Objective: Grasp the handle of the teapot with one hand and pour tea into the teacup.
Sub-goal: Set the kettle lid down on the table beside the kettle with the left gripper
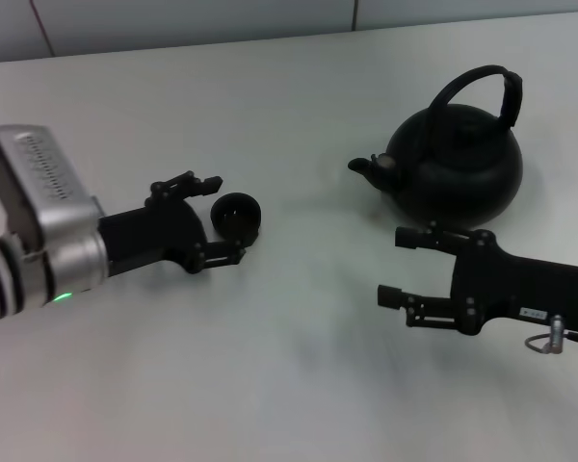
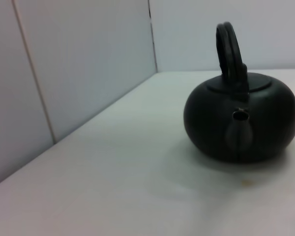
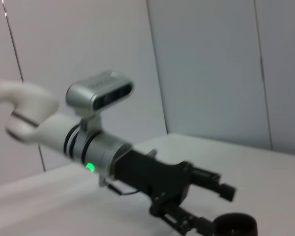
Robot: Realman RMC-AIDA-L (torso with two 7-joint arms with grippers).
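Observation:
The robot's right gripper needs to next move to the teapot handle's rear upright part [image 1: 511, 99], on the side away from the spout, and close there.
The matte-black teapot [image 1: 455, 166] stands at the back right of the white table, its short spout pointing toward the robot's left. Its arched handle [image 1: 477, 80] rises upright over the lid. The left wrist view shows the teapot [image 2: 241, 116] spout-on, with the handle [image 2: 229, 48] edge-on. My right gripper [image 1: 393, 265] is open and empty, low over the table just in front of the teapot and touching nothing. The tiny black teacup [image 1: 238, 214] sits left of centre between the spread fingertips of my open left gripper [image 1: 223, 218]. The right wrist view shows the teacup [image 3: 234, 226] and the left gripper [image 3: 217, 210].
The white table [image 1: 299, 385] runs back to a pale panelled wall [image 2: 83, 59]. The left arm's silver wrist camera housing [image 1: 40, 178] sits at the far left. Nothing else stands on the table between cup and teapot.

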